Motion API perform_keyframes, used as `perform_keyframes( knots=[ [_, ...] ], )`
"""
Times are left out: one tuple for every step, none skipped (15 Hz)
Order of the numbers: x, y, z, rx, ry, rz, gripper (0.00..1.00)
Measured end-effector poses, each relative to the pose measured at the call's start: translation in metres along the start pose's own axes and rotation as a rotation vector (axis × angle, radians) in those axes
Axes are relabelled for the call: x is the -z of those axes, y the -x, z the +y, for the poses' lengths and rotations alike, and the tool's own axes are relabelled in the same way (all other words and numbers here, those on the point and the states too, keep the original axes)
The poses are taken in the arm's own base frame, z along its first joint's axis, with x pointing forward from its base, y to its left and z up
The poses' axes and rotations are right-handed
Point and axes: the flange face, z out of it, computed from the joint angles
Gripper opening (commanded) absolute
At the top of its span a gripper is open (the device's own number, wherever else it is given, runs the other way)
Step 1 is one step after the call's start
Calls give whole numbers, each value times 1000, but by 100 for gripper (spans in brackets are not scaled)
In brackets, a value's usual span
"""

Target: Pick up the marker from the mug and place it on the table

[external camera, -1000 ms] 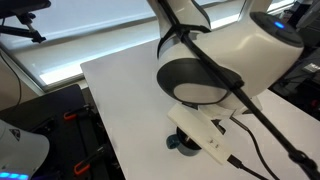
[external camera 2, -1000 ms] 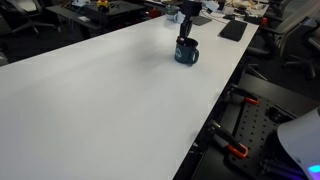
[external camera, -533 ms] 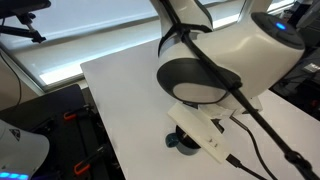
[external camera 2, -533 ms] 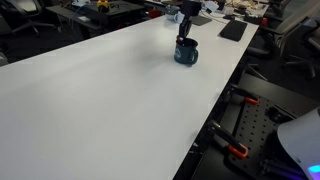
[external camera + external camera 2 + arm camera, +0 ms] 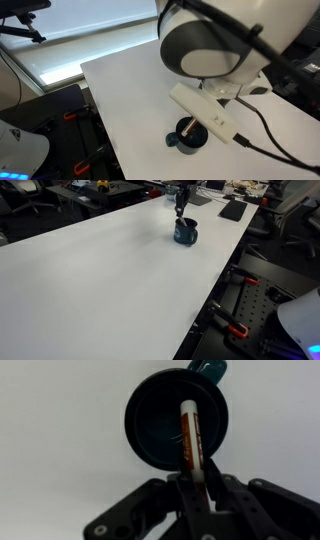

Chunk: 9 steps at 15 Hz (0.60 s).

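Observation:
I should let go of the marker on the bare white table (image 5: 133,111) between the handle of the mug and the edge of the table. The marker now hangs over the mug's opening.
The dark blue-black mug (image 5: 160,420) stands on the white table (image 5: 55,430), seen from above with its handle at the top. My gripper (image 5: 192,488) is shut on the marker (image 5: 190,440), an orange-red and white stick whose lower end hangs over the mug's opening. In an exterior view the gripper (image 5: 182,200) is above the mug (image 5: 185,232) with the marker (image 5: 181,214) hanging from it. In an exterior view the mug (image 5: 188,140) shows below the wrist; the jaws are hidden by the arm.
The mug stands near a table corner (image 5: 240,220). Desks with dark equipment lie beyond the table (image 5: 232,208). A long stretch of white tabletop (image 5: 100,280) lies toward the camera. A black cable (image 5: 270,150) hangs from the wrist.
The arm has risen from the mug. The marker has come up with the gripper and now hangs over the mug's opening. The mug has not moved.

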Motion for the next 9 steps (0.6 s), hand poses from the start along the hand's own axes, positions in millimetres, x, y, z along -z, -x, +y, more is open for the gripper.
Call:
perform_keyframes(
  knots=[
    [13,-6,-9,-5,19,-17,5],
    [26,-12,-21,-11,39,-49,5],
    [38,-17,-36,-18,61,-95,5],
    [48,-21,-52,-26,79,-154,5],
    [57,-24,-70,-32,92,-219,5],
    [61,-26,-89,-38,97,-281,5],
    [61,-28,-109,-41,90,-343,5],
    [57,-28,-130,-38,79,-407,5],
    [52,-28,-149,-31,67,-464,5]
  ],
)
